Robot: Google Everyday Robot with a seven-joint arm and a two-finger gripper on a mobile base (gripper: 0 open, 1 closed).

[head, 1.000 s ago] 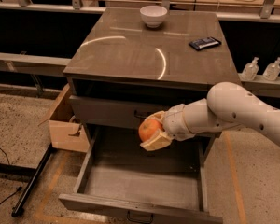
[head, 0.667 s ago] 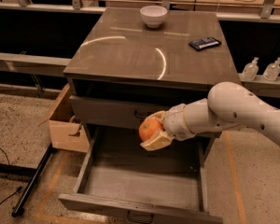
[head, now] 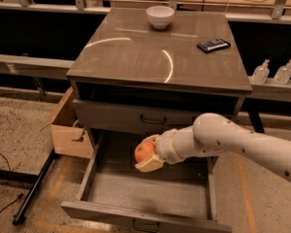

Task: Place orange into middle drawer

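Next, I release the orange around the middle of the open drawer's grey bottom (head: 148,185), behind the small black handle.
The orange (head: 143,151) is round and shiny, held in my gripper (head: 149,154), which is shut on it. My white arm reaches in from the right. The gripper hangs above the back part of the open middle drawer (head: 150,192), the lowest one, pulled out with a bare grey floor and a small black handle on its front. The orange is in the air, clear of the drawer floor. The closed grey drawer front (head: 136,117) sits one tier higher, just behind the gripper.
A white bowl (head: 160,16) and a dark flat device (head: 213,45) lie on the cabinet top (head: 136,57). A cardboard box (head: 68,127) stands left of the cabinet. Two bottles (head: 272,73) stand on a shelf at right. A black pole (head: 34,188) lies on the floor.
The gripper with the orange has sunk slightly toward the open drawer; otherwise nothing has moved.
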